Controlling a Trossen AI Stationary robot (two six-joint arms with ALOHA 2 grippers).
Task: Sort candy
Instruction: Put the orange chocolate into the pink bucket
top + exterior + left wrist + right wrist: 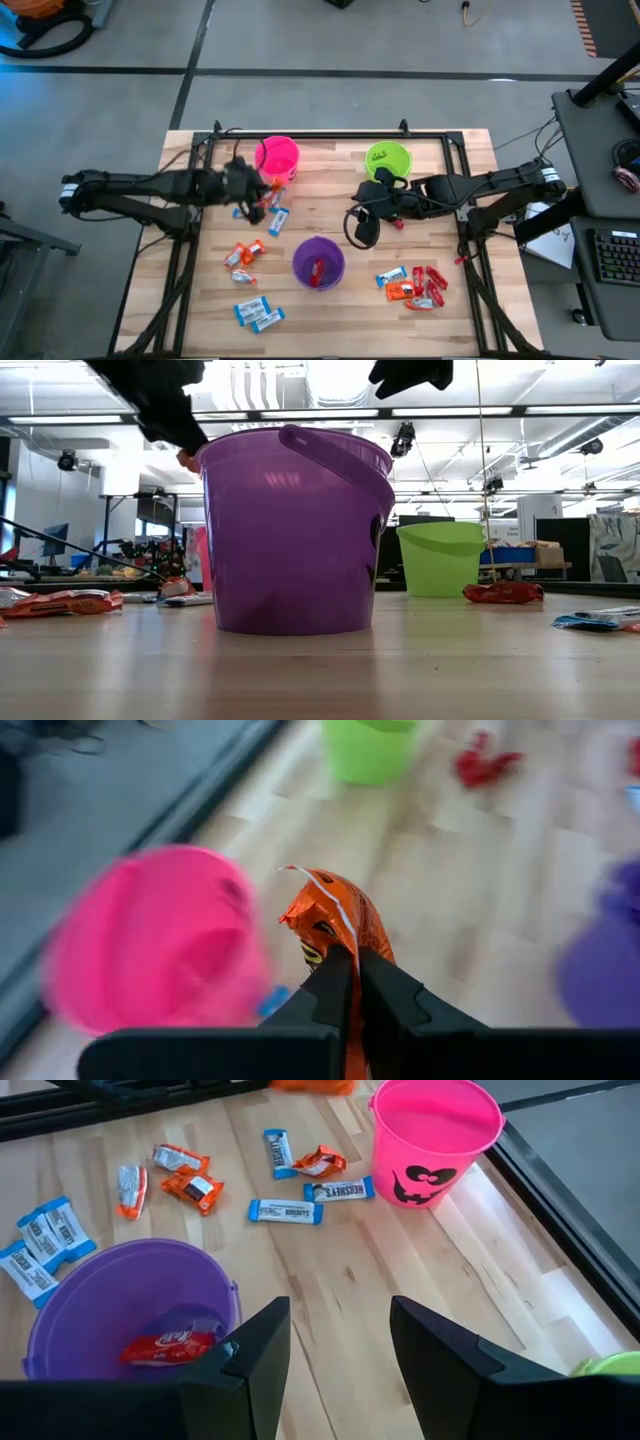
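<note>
My left gripper will let go of the orange candy inside the pink cup [276,159] [185,950] by the far edge of the table.
My left gripper [262,192] hangs above the table beside the pink cup [277,158], shut on an orange candy [335,920]. My right gripper [340,1350] stands open and holds nothing, raised between the green cup [388,160] and the purple cup [318,262]. A red candy [165,1348] lies in the purple cup. Loose orange and blue candy [300,1185] lies flat on the table near the pink cup [435,1130]. More candy [415,285] lies to the right of the purple cup. My left gripper pinches the orange candy between its two fingers [385,990] by one end of the wrapper [345,965]. The rest of the candy sticks out past the fingertips. It is lifted clear of the table, and in the low view it shows at the fingertips [187,458].
Orange candy [243,253] and blue candy [258,315] lie at the near left of the wooden table [330,330]. A black frame [320,135] runs along the table's far edge and down its sides. A red candy [503,593] lies near the green cup [440,558].
</note>
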